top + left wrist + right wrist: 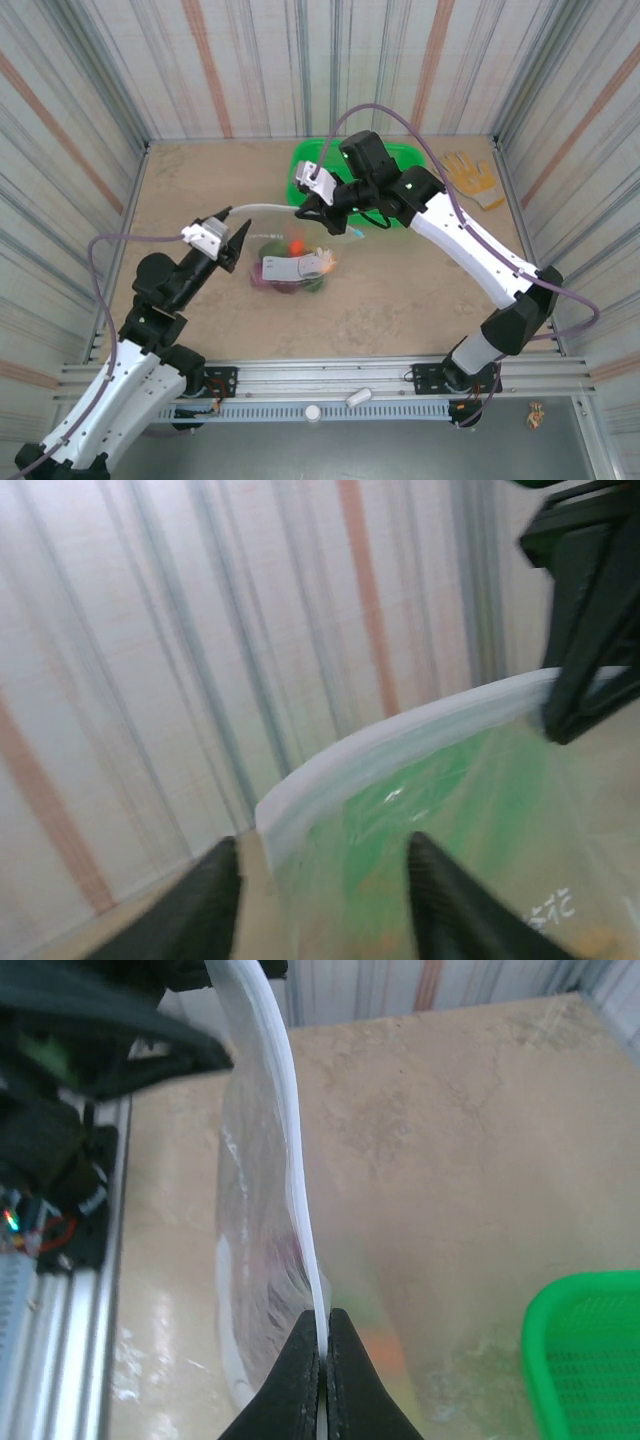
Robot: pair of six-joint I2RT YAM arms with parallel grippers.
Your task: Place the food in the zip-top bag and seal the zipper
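Observation:
The clear zip-top bag will go down from my right gripper onto the table (338, 276) in front of the green mesh tray, where I should leave it.
The clear zip-top bag (262, 240) hangs above the table with its zipper (265, 207) stretched between my two grippers. My right gripper (303, 208) is shut on the right end of the zipper (290, 1140), the pale strip pinched between its fingertips (322, 1332). At the strip's left end my left gripper (240, 235) stands open. In the left wrist view its fingers (215, 900) are spread either side of the bag, below the zipper (400, 740) end, not touching it. The food (292, 268) sits in the bag's bottom, showing as blurred colours (385, 1345).
A green mesh tray (400, 155) stands behind the right gripper at the back. A yellow work glove (470, 178) lies at the back right. Striped walls close in three sides of the table.

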